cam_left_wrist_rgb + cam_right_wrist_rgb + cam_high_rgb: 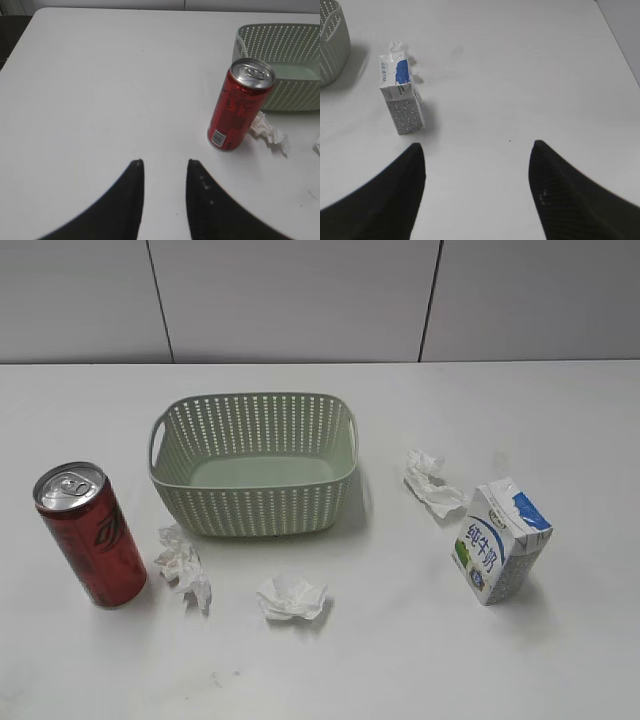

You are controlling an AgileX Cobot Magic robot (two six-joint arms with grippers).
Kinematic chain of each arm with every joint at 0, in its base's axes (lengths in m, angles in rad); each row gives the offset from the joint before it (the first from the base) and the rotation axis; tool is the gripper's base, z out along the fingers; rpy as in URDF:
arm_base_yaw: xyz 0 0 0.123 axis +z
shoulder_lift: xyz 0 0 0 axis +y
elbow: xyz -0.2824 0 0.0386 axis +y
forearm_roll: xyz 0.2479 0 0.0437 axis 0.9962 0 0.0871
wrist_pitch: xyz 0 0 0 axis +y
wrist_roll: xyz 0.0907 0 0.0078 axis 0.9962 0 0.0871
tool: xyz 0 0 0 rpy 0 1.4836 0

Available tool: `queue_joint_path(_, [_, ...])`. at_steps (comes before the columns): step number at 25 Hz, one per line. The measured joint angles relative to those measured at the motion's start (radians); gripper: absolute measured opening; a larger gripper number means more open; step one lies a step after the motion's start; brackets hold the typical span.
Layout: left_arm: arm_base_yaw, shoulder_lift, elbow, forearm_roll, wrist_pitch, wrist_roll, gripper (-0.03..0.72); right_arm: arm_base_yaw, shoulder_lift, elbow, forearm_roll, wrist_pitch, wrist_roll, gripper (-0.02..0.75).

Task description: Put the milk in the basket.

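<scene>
I move my right gripper to the milk carton's upper half (501, 524) (398, 89) next, by its blue top, and close it there.
The milk (505, 538) is a small white carton with a blue top, standing upright on the white table at the right. It also shows in the right wrist view (400, 95), ahead and left of my right gripper (477, 145), which is wide open and empty. The pale green basket (254, 500) stands empty at the table's middle; its corner shows in the left wrist view (280, 95) and the right wrist view (332, 42). My left gripper (165, 161) is open and empty, well short of the basket. Neither gripper shows in the exterior view.
A red soda can (90, 534) stands left of the basket, also in the left wrist view (240, 105). Crumpled tissues lie in front of the basket (291, 598), by the can (183, 565) and right of the basket (430, 483).
</scene>
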Motion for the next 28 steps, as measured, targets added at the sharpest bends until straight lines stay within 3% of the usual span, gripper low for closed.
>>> queue_joint_path(21, [0.0,0.0,0.0,0.0,0.0,0.0,0.233,0.0,0.0,-0.002,-0.003,-0.003,0.0,0.524])
queue_joint_path(25, [0.0,0.0,0.0,0.0,0.0,0.0,0.233,0.0,0.017,-0.024,-0.003,-0.102,0.0,0.641])
queue_joint_path(28, [0.0,0.0,0.0,0.0,0.0,0.0,0.233,0.0,0.072,-0.027,-0.003,-0.217,-0.003,0.665])
